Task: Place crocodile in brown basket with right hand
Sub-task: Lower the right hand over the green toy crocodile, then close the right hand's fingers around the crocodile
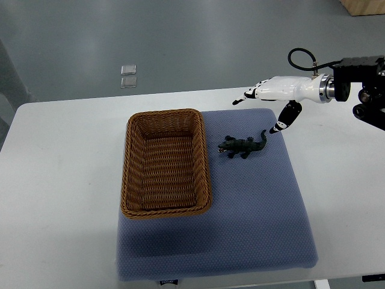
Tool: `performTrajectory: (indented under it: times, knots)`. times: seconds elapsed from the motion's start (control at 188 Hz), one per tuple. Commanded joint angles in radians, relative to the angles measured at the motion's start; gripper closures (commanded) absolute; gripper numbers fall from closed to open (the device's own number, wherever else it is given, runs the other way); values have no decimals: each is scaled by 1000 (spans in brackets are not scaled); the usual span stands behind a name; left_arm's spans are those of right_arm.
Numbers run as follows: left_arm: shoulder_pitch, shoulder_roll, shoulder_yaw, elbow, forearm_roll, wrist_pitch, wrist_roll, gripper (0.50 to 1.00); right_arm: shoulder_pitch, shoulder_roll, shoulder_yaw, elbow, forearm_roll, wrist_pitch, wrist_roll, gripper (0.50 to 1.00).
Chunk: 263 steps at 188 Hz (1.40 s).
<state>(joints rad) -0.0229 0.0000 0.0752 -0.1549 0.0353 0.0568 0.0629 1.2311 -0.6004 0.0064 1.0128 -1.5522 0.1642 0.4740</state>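
Observation:
The back half of the crocodile's body (249, 146), by its hind legs, is the next place for my right gripper to go, and it should close there.
A small dark green toy crocodile (242, 146) lies on the blue mat (252, 205), head toward the basket, tail pointing up and right. Left of it stands the brown wicker basket (133, 208), with nothing inside. My right hand (260, 107) reaches in from the right edge, hovering above and to the right of the crocodile. Its white fingers (246, 96) are spread and the thumb (287, 117) hangs down near the crocodile's tail, holding nothing. The left arm is out of view.
The mat lies on a white table (60, 180). Beyond the table's far edge is grey floor with two small clear squares (128, 75). A black cable (301, 57) loops above the right wrist.

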Motion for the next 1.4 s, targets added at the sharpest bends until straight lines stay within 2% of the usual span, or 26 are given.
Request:
performTrajectory:
  times: [0.0, 0.08, 0.186, 0.362, 0.5, 0.575, 0.841, 1.16, 1.394]
  knots:
    - [0, 0, 2, 2, 0, 0, -2, 500, 63, 19, -89, 3, -16, 8, -9, 576]
    - [0, 0, 2, 2, 0, 0, 0, 500, 82, 51, -114, 0, -11, 11, -23, 576]
    - [0, 0, 2, 2, 0, 0, 0, 500, 71, 80, -112, -13, 4, 28, -77, 576]
    - [0, 0, 2, 3, 0, 0, 0, 500, 37, 97, -111, -16, 29, 37, -90, 579]
    - [0, 0, 2, 2, 0, 0, 0, 500, 16, 99, -111, -23, 214, 107, -184, 579]
    - [0, 0, 2, 2, 0, 0, 0, 500, 5, 100, -114, -26, 284, 109, -216, 579]
    - [0, 0, 2, 3, 0, 0, 0, 500, -30, 140, -108, -56, 308, 78, -235, 579]
    - [0, 0, 2, 3, 0, 0, 0, 500, -108, 186, -106, -128, 288, -11, -235, 585]
    - [0, 0, 2, 3, 0, 0, 0, 500, -108, 185, -105, -142, 290, -20, -230, 595]
